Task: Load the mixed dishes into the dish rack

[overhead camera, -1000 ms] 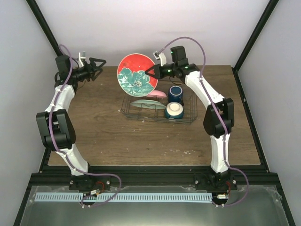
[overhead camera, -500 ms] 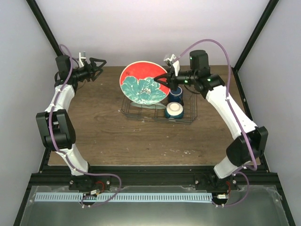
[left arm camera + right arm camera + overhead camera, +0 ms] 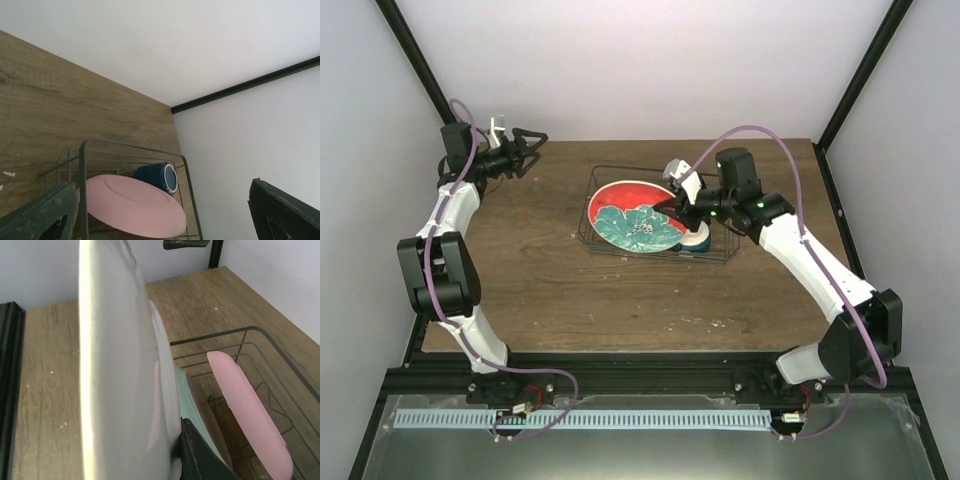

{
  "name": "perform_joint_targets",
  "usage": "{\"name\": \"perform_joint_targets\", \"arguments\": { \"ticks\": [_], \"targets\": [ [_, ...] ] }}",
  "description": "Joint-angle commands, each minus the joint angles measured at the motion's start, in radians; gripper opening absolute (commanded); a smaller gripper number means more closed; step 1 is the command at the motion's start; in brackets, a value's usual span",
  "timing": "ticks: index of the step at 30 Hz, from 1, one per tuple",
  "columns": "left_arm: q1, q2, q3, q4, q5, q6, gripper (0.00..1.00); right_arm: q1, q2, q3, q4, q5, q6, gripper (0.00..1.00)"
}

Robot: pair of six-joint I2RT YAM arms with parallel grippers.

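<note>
I will release the teal-and-red patterned plate with my right gripper inside the dish rack's front edge (image 3: 622, 240), in front of the mint-green plate. The patterned plate is still held tilted above the rack, so it needs to be lowered first.
My right gripper (image 3: 678, 206) is shut on the rim of the teal-and-red patterned plate (image 3: 635, 218) and holds it tilted, above the dish rack (image 3: 590, 238). In the right wrist view the plate's pale underside (image 3: 120, 365) fills the left, pinched by a black finger (image 3: 197, 455). The mint-green plate (image 3: 192, 390) stands just behind it, then the pink plate (image 3: 245, 410), both inside the rack wire (image 3: 260, 332). The left wrist view shows the pink plate (image 3: 132, 205) and the dark blue mug (image 3: 157, 177) in the rack. Part of the blue bowl with the cream base (image 3: 702, 240) shows in the top view. My left gripper (image 3: 528, 146) is open and empty at the table's far left.
The rack stands at the back middle of the wooden table (image 3: 540, 290). Black frame posts (image 3: 845, 100) rise at the back corners against white walls. The left gripper's fingers (image 3: 45, 215) point towards the rack from a distance.
My right arm has swung forward and holds the patterned plate above the rack, not yet down in the rack. The left arm has not moved.
</note>
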Motion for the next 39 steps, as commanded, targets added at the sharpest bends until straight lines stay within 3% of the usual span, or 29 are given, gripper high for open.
{"name": "perform_joint_targets", "arguments": {
  "ticks": [1, 20, 39],
  "targets": [
    [0.0, -0.018, -0.027, -0.003, 0.018, 0.027, 0.94, 0.028, -0.094, 0.003, 0.184, 0.065, -0.052, 0.01],
    [0.0, -0.008, -0.03, -0.016, 0.016, 0.046, 0.95, 0.076, -0.111, -0.094, 0.365, 0.33, -0.215, 0.01],
    [0.001, 0.037, -0.034, 0.047, 0.007, -0.005, 0.95, 0.088, -0.031, -0.098, 0.428, 0.403, -0.331, 0.01]
  ]
}}
